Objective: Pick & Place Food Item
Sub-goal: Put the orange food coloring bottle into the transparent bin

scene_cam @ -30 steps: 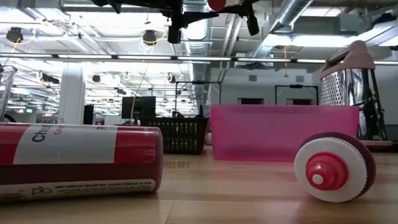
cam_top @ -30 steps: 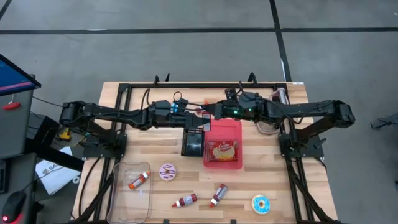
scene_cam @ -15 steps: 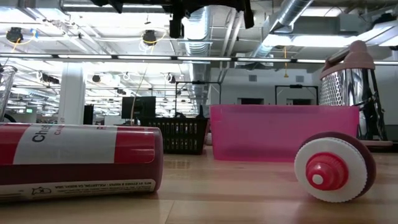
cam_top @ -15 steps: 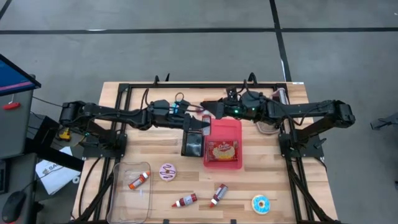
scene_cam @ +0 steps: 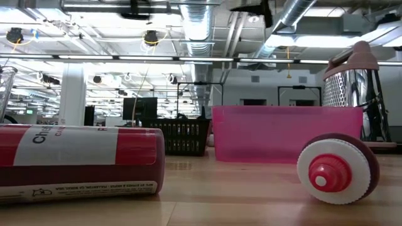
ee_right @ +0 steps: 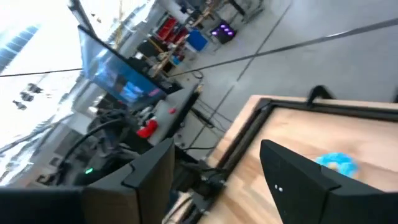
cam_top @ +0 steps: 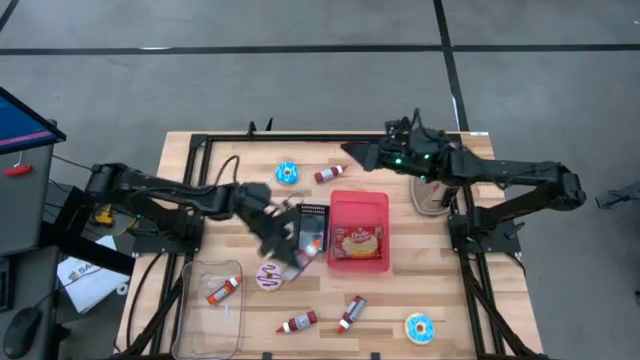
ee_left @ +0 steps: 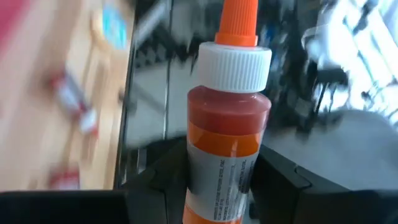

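My left gripper has the sauce bottle, now held just beside the red bin. It will put the bottle down in the clear tray [cam_top: 236,303] beside its bottle, near the pink donut.
A sauce bottle [ee_left: 227,124] with red contents, a white ribbed cap and an orange nozzle sits in my left gripper [cam_top: 300,243], which is shut on it just left of the red bin [cam_top: 372,205]. The bin holds a yellow-and-red food packet [cam_top: 358,240]. My right gripper [cam_top: 352,152] is open and holds nothing. It hovers at the far side of the table, and its two fingers [ee_right: 149,168] stand wide apart in the right wrist view. A blue donut [cam_top: 287,173] and a small red bottle [cam_top: 328,175] lie on the wood near the far edge. My left gripper pinches the bottle's labelled body [ee_left: 219,177] between its two fingers, one on each side. The cap and nozzle end [ee_left: 236,37] stands free beyond the fingers. The gripper comes from the table's left, close to level. The bottle is lifted clear of the table.
A black basket stands beside the bin. Near the front are a clear tray [cam_top: 205,305] with a bottle [cam_top: 224,289], a pink donut [cam_top: 269,276], two bottles [cam_top: 297,322] [cam_top: 351,312] and a blue donut [cam_top: 419,328]. Black frame rails border the table.
Both grippers met over the far middle of the table. My left gripper has since swung toward the near edge and turned, carrying the bottle to beside the bin. My right gripper has drawn back toward the far right and up. The blue donut and red bottle now show.
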`<move>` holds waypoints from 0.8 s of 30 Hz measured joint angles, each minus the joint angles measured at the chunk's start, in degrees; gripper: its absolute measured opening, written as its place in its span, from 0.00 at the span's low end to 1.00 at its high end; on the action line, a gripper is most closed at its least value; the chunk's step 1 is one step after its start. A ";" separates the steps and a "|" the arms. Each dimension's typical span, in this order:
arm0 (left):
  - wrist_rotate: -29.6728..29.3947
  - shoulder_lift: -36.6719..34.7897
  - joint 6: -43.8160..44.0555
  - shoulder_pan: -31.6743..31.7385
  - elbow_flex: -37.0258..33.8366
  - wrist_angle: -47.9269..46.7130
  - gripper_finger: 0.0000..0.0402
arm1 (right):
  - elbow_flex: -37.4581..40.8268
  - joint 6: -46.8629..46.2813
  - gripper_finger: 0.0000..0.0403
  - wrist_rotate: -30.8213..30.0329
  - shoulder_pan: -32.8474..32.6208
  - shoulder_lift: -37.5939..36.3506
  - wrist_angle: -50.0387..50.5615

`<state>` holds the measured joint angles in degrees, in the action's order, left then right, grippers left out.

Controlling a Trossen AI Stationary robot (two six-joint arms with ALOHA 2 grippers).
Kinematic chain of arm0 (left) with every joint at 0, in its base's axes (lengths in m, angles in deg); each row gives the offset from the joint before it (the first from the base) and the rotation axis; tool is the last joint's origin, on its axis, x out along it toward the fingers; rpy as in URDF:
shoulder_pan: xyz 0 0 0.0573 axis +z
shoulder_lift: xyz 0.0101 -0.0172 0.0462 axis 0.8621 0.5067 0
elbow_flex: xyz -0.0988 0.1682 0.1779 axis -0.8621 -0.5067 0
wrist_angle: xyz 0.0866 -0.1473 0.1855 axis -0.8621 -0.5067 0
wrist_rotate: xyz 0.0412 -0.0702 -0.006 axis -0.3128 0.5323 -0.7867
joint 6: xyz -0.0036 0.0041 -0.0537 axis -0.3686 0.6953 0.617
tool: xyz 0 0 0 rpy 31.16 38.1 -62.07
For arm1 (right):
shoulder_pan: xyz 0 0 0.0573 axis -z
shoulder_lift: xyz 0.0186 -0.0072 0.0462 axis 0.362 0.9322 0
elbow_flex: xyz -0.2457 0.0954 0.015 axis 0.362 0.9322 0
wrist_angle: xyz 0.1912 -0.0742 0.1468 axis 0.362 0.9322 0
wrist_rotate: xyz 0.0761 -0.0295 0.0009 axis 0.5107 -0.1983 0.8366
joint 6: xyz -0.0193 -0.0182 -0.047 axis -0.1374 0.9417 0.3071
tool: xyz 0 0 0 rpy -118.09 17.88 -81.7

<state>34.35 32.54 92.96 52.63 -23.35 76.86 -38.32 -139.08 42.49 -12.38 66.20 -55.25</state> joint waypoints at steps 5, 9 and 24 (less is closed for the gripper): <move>-2.34 -8.78 0.25 -6.90 -2.32 -21.05 0.35 | -0.04 1.38 0.57 -0.96 1.54 -4.43 4.84; -7.39 -14.80 5.10 -12.96 -4.77 -34.77 0.35 | 0.02 1.92 0.57 -2.81 1.31 -6.95 9.38; -21.77 -20.41 30.46 -34.30 -15.74 -49.95 0.35 | 0.02 1.90 0.56 -4.65 0.11 -9.64 11.80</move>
<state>12.58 12.14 123.42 18.32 -39.09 26.91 -38.30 -137.18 37.84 -12.27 56.56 -43.45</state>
